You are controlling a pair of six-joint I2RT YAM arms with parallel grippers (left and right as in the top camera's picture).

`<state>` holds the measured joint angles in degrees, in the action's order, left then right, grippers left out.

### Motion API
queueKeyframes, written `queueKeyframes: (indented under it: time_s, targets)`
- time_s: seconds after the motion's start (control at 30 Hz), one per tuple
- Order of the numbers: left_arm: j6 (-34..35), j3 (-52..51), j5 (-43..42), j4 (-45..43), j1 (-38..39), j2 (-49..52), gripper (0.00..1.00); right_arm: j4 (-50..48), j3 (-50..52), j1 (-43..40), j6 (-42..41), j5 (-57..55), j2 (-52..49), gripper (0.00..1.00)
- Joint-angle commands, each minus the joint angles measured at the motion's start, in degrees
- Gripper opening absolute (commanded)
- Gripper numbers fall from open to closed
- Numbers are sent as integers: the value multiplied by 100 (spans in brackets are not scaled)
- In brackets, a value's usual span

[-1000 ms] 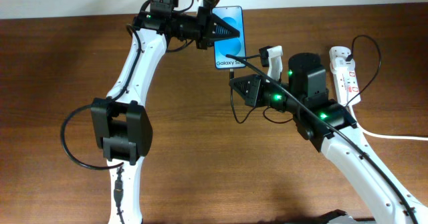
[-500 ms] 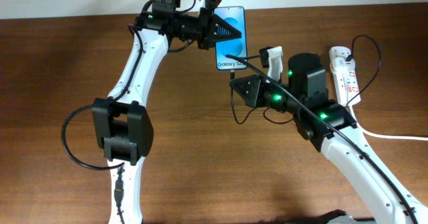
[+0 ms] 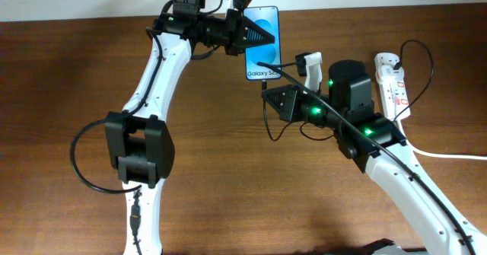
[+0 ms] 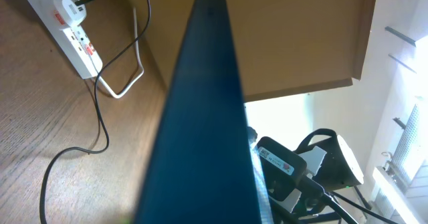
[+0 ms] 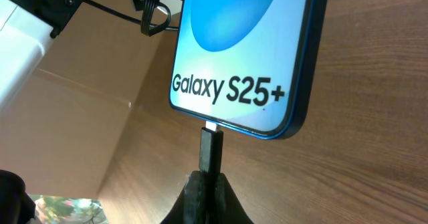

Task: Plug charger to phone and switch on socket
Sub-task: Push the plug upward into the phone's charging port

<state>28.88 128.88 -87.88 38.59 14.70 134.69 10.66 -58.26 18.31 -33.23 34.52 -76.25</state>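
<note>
My left gripper needs to set the phone, now held high above the table, down flat on the bare brown table [image 3: 237, 100] just past the fingertips of my right gripper and let go.
The phone [image 3: 262, 42], blue screen with a white "Galaxy S25+" band, is held at the table's far edge by my left gripper [image 3: 249, 36], shut on its left side; the left wrist view shows its dark edge [image 4: 200, 117]. My right gripper [image 5: 208, 184] is shut on the charger's black plug [image 5: 211, 149], whose tip meets the port in the phone's bottom edge [image 5: 241, 43]. In the overhead view the right gripper [image 3: 268, 95] sits just below the phone. The thin black charger cable [image 3: 420, 57] loops to the white socket strip [image 3: 393, 84] at the right, also seen in the left wrist view [image 4: 67, 25].
The strip's thick white cord [image 3: 449, 156] runs off to the right edge. Both white arms cross the brown wooden table [image 3: 61, 95]; the left arm's elbow [image 3: 137, 148] sits left of centre. A wall bounds the far edge.
</note>
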Motion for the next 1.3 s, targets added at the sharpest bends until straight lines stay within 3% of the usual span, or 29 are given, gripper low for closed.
queueKeyframes:
  time_s: [0.0, 0.93, 1.27]
  targets:
    - [-203, 52, -227, 11, 96, 42, 0, -192, -133, -195, 175, -66, -11, 4]
    - [-289, 52, -225, 391, 146, 42, 0, -293, -133, -339, 146, -52, -138, 4]
    - [-286, 52, -225, 393, -13, 42, 0, -186, -133, -339, 149, 90, -138, 24]
